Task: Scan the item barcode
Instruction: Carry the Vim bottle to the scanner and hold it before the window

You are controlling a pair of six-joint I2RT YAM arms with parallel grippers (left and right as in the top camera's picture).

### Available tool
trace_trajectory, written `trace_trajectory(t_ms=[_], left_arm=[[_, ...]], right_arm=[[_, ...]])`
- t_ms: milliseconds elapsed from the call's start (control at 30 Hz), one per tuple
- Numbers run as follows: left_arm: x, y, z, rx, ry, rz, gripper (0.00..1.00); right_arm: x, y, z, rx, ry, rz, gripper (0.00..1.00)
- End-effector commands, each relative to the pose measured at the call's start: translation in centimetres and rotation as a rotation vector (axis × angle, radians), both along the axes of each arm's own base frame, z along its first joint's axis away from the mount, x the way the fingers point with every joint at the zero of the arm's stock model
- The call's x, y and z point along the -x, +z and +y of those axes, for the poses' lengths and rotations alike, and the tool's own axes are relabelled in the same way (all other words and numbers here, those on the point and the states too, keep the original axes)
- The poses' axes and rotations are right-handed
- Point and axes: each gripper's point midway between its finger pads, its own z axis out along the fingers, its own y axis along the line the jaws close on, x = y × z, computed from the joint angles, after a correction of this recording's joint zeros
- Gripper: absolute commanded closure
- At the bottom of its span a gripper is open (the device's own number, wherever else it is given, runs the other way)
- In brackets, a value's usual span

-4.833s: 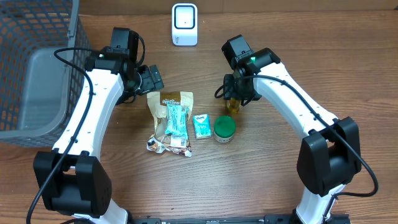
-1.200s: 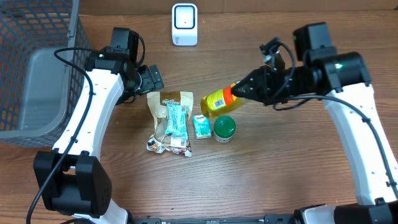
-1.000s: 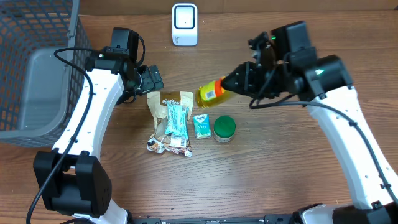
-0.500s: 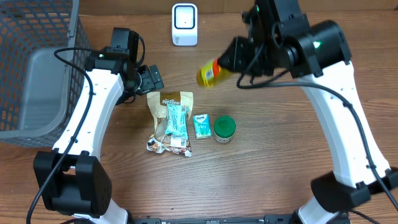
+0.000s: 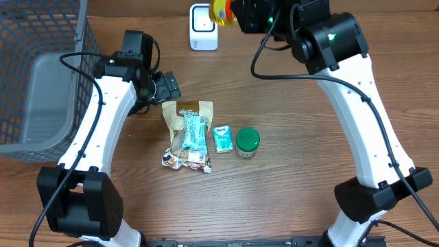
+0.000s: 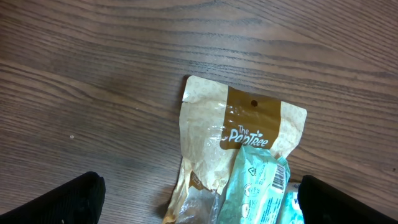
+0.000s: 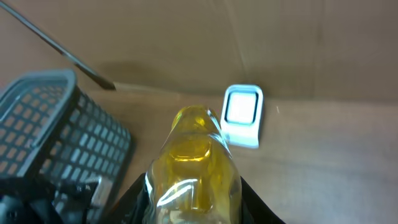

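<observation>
The yellow bottle, now held in the air beside the scanner, will come down on the bare table (image 5: 333, 110) to the right of the green-lidded tub when my right gripper lets go of it there.
My right gripper (image 5: 240, 14) is shut on a yellow bottle of liquid (image 5: 221, 9), held in the air at the table's far edge just right of the white scanner (image 5: 204, 27). In the right wrist view the bottle (image 7: 196, 165) fills the space between my fingers and points toward the scanner (image 7: 242, 115), which stands a little ahead and to the right. No barcode shows on the bottle in these views. My left gripper (image 5: 169, 86) hovers open just above a brown pouch (image 5: 186, 110), with nothing between its fingers (image 6: 68, 202).
A teal packet (image 5: 194, 132) lies on the brown pouch (image 6: 239, 140). Beside them sit a small teal box (image 5: 221, 139) and a green-lidded jar (image 5: 247, 142). A grey plastic basket (image 5: 41, 75) with mesh sides stands at the far left.
The right arm has carried the yellow bottle up and toward the back of the table, from above the items to beside the scanner. The left arm has not moved.
</observation>
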Motion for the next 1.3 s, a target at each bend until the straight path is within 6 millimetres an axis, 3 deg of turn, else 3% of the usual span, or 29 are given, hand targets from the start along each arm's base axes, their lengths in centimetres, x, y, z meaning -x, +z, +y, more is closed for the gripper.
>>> trace_trajectory(t_ms=[0, 233, 433, 600, 800, 1133, 1267], left_arm=[[-0.4, 0.4, -0.1, -0.002, -0.011, -0.014, 0.0], [-0.4, 0.4, -0.1, -0.002, -0.011, -0.014, 0.0], [-0.4, 0.4, -0.1, -0.002, -0.011, -0.014, 0.0], [-0.4, 0.4, -0.1, -0.002, -0.011, -0.014, 0.0], [-0.4, 0.4, -0.1, -0.002, -0.011, -0.014, 0.0], [-0.4, 0.4, -0.1, -0.002, -0.011, -0.014, 0.0], [-0.4, 0.4, -0.1, -0.002, -0.011, -0.014, 0.0]], right_arm=[[-0.9, 0.6, 1.6, 0.077, 0.073, -0.104, 0.96], [-4.1, -4.9, 2.2, 0.433, 0.21, -0.207, 0.96], [-6.8, -9.1, 3.1, 0.566, 0.279, -0.239, 0.96], [-9.6, -10.9, 2.4, 0.666, 0.208, -0.276, 0.96], [-11.4, -12.3, 4.0, 0.829, 0.253, -0.389, 0.96], [-14.2, -13.5, 6.2, 0.851, 0.21, -0.511, 0.96], [-14.9, -15.3, 6.7, 0.949, 0.271, -0.551, 0.96]])
